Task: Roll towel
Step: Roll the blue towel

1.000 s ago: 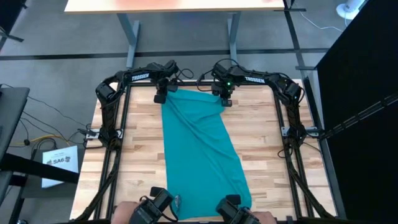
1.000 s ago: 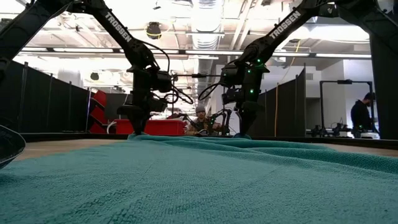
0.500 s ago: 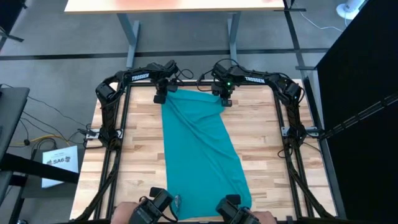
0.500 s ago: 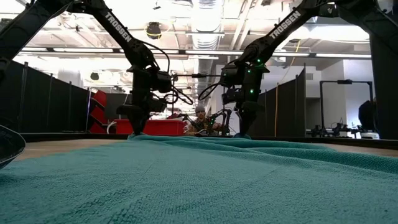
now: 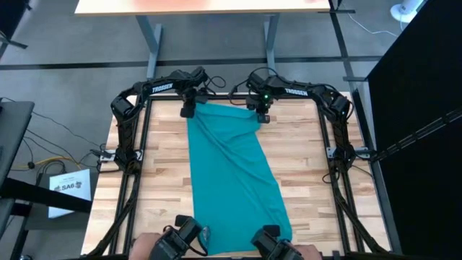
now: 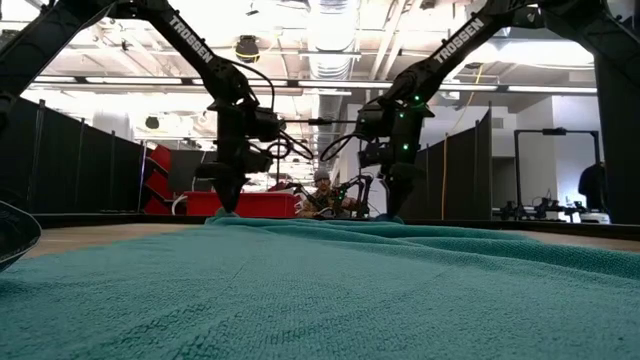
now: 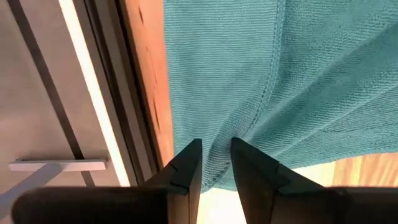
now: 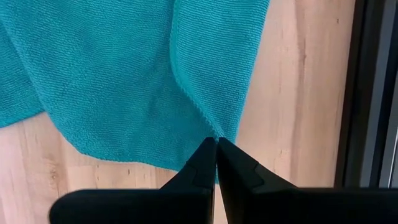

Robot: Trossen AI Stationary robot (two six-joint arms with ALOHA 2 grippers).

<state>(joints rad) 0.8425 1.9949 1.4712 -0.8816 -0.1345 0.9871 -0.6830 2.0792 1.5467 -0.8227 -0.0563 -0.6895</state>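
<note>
The teal towel's far end is narrowed by slanting creases, so my left gripper needs to pinch the towel's corner point(image 7: 216, 168) by its open fingers and both grippers should lift and spread the towel.
The teal towel point(image 5: 231, 173) lies spread out on the wooden table point(image 5: 317, 166), running from the far edge to the near edge, with a long crease down its middle. My left gripper point(image 5: 188, 110) points down over the towel's far left corner point(image 7: 211, 124). Its fingers stand open a little, and cloth shows through the gap. In the low view its tips point(image 6: 228, 206) sit just above the cloth. My right gripper point(image 5: 261, 115) points down at the far right corner and is shut on the towel point(image 8: 124, 74). My right gripper pinches a small raised fold of the towel point(image 8: 211, 129) between its two fingers, close to the far right corner. The fingers come from above, pointing down. A ridge of cloth runs up to the fingertips. The rest of the towel lies on the table.
Black frame rails point(image 5: 137, 159) run along the table's left and right sides. At the near edge two dark handles point(image 5: 180, 242) with a person's hands on them overlap the towel's near end. People point(image 6: 322, 190) stand in the room beyond the table.
My left gripper has risen a little from the towel's far left corner and shifted slightly toward the far edge. The corner has stayed down on the table. The towel has kept its place.
</note>
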